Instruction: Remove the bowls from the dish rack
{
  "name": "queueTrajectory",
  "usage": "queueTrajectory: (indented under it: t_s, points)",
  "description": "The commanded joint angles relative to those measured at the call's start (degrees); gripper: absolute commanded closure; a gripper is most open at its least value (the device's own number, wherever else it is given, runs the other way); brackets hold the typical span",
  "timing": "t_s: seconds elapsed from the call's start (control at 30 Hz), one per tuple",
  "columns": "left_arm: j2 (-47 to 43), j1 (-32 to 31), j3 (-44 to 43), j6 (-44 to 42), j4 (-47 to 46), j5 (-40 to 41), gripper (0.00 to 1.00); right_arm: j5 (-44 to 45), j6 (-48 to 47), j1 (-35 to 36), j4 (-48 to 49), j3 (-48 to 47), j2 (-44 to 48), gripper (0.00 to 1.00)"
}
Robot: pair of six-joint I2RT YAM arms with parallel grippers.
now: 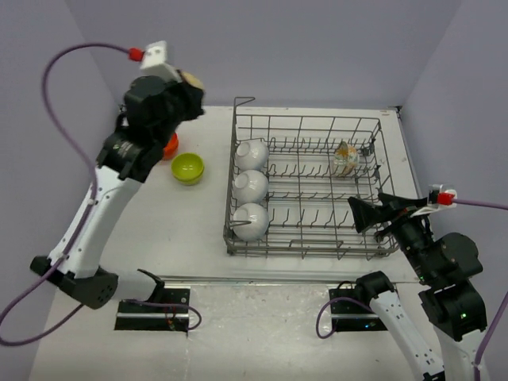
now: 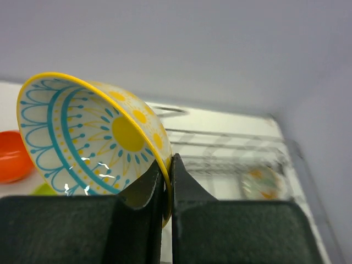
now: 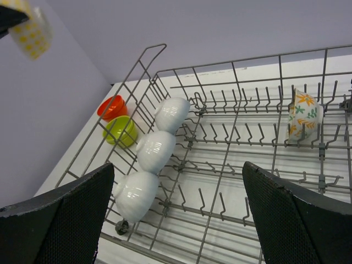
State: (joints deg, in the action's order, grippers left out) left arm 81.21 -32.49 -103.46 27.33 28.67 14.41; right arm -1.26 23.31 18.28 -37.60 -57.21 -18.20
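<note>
Next, I let go of the cream bowl with my left gripper so that it rests beside the lime-green bowl and in front of the orange-red bowl [image 1: 147, 182].
The grey wire dish rack [image 1: 309, 238] holds three white bowls [image 1: 251, 184] in a row on its left side and a cream bowl with orange and green patterns [image 1: 345, 158] at the back right. My left gripper [image 1: 186, 83] is raised left of the rack, shut on the rim of a cream bowl with a yellow and blue pattern [image 2: 88, 140]. My right gripper [image 1: 367, 214] is open and empty over the rack's front right. In the right wrist view the white bowls [image 3: 154, 151] and the patterned bowl [image 3: 302, 115] show.
A lime-green bowl [image 1: 188, 167] and an orange-red bowl [image 1: 170, 146] sit on the table left of the rack, below my left arm. They also show in the right wrist view, the green bowl [image 3: 121, 130] and the orange bowl [image 3: 112, 106]. The rack's tall corner post [image 1: 236, 107] stands at its back left.
</note>
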Motion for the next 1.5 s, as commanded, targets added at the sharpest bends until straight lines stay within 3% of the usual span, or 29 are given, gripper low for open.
queueTrajectory:
  t_s: [0.0,0.13,0.27,0.4,0.7,1.0,1.03,1.1,1.33,1.47]
  points:
    - [-3.2,16.9,15.6,1.7,10.8,10.5,1.0,-2.1,-0.2,0.1,3.3,-0.4,-0.3,0.01]
    - [-4.2,30.1,28.9,2.6,6.5,9.9,1.0,-3.6,-0.1,0.1,4.1,-0.3,-1.4,0.01]
    - [2.8,35.8,33.8,1.9,2.9,3.5,1.0,-5.6,0.2,0.1,5.2,-0.3,-2.3,0.01]
    - [11.8,35.7,31.3,1.8,2.7,2.6,1.0,-6.4,-0.2,0.1,4.3,-0.8,-2.9,0.01]
    - [22.9,35.7,25.7,0.1,4.6,1.9,1.0,-4.9,-0.8,0.1,4.0,0.1,-1.8,0.01]
    - [26.5,34.8,23.2,-0.9,5.0,1.8,1.0,-5.0,-0.9,0.2,4.7,0.3,-2.8,0.01]
    - [26.5,34.5,23.0,-0.9,5.3,2.1,0.82,-5.0,-0.8,0.1,4.7,0.4,-2.9,0.01]
    - [25.7,34.2,23.0,-0.9,5.8,2.5,0.58,-5.0,-0.9,0.1,4.8,0.4,-3.2,0.01]
    - [15.8,29.7,23.0,-0.9,6.6,3.2,0.34,-4.7,-0.5,0.1,5.6,0.6,-5.4,0.01]
    - [3.2,24.2,22.3,-0.1,7.5,6.1,0.21,-4.0,-0.5,0.1,5.9,0.8,-8.3,0.01]
